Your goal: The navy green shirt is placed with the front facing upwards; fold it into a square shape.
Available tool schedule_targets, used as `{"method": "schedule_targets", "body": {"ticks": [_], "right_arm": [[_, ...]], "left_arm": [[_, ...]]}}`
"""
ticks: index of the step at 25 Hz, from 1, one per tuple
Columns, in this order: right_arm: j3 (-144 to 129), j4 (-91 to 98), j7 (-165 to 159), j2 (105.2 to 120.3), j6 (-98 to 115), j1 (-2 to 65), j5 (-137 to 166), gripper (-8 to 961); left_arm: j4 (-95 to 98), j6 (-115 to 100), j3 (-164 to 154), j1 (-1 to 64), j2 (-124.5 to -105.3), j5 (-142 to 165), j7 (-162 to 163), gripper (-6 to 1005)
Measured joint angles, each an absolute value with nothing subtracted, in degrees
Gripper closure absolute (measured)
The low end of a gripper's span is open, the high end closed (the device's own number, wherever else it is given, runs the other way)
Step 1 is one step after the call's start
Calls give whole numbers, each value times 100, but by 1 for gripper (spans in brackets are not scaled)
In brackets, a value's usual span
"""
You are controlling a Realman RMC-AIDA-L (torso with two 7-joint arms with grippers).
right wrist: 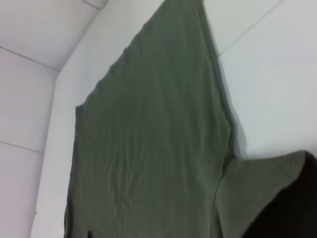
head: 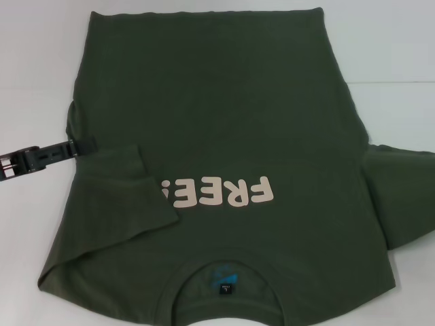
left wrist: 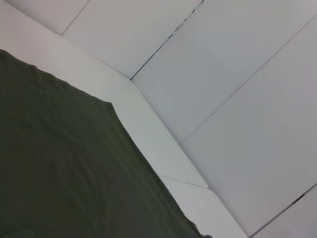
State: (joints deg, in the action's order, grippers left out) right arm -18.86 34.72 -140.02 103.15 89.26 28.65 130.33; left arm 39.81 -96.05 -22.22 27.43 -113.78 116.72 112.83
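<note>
My right gripper will release the spread-out sleeve so that it lies on the shirt's chest (head: 344, 209), beside the F of the "FREE!" lettering. The sleeve is now spread out to the side.
The navy green shirt (head: 217, 122) lies flat on the white table, front up, with its collar (head: 224, 272) nearest me and the pale "FREE!" lettering (head: 217, 192) across the chest. Its left sleeve (head: 119, 197) is folded inward onto the body, while the right sleeve (head: 401, 190) is spread out to the side. My left gripper (head: 83, 145) reaches in from the left edge and rests at the shirt's left side, just above the folded sleeve. The left wrist view shows a stretch of shirt fabric (left wrist: 64, 168) and the white surface beyond it. The right wrist view shows the shirt's body (right wrist: 153, 139) and a sleeve (right wrist: 257, 193). My right gripper is out of view.
The white table (head: 380, 47) shows bare surface beyond the hem and at both far corners. Panel seams run across the white surface (left wrist: 223, 74) past the shirt's edge.
</note>
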Motion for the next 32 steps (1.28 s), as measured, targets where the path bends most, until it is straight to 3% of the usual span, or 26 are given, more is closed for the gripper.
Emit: {"method": "schedule_targets", "body": {"ticks": [17, 32], "right_arm": [[-1949, 3459, -13983, 10361, 9109, 3460, 12959, 934], [-3596, 3421, -14480, 10805, 8713, 4621, 12989, 932]], "left_arm": [[3981, -9616, -2259, 2734, -11399, 11704, 11285, 110], [3982, -9615, -2260, 2758, -11391, 11716, 11285, 111]]}}
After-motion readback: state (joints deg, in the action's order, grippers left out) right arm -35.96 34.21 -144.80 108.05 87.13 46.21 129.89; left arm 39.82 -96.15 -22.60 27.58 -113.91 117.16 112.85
